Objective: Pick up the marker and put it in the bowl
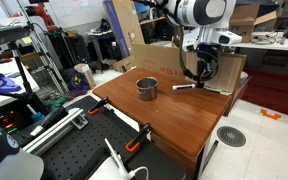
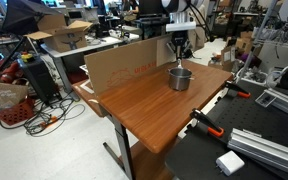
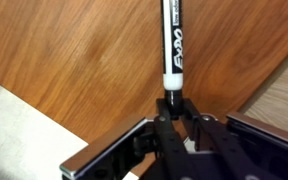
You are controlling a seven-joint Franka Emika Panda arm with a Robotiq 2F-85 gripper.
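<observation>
Next, my gripper lets go of the marker inside the shiny grey metal bowl [image 1: 148, 85], with the end of the marker leaning over the bowl's rim.
The marker [image 3: 173, 45] is a black Expo pen with a white band, held in my gripper above the wooden table [image 1: 144, 115]. In the wrist view its near end sits between my gripper's [image 3: 172, 103] fingertips, which are closed in on it. In an exterior view the marker [image 1: 186, 87] is held level above the table, and my gripper [image 1: 197, 76] is at its far end. The shiny grey metal bowl [image 1: 147, 88] stands upright to one side of the marker, about a bowl's width away. It also shows in an exterior view [image 2: 180, 78], in front of my gripper [image 2: 181, 52]. There the marker's end shows at my gripper's fingertips.
A cardboard wall [image 1: 149, 52] stands along the table's back edge and also shows in an exterior view [image 2: 124, 65]. An orange clamp [image 1: 134, 146] grips the black bench's edge. A black perforated bench [image 2: 254, 150] adjoins the table.
</observation>
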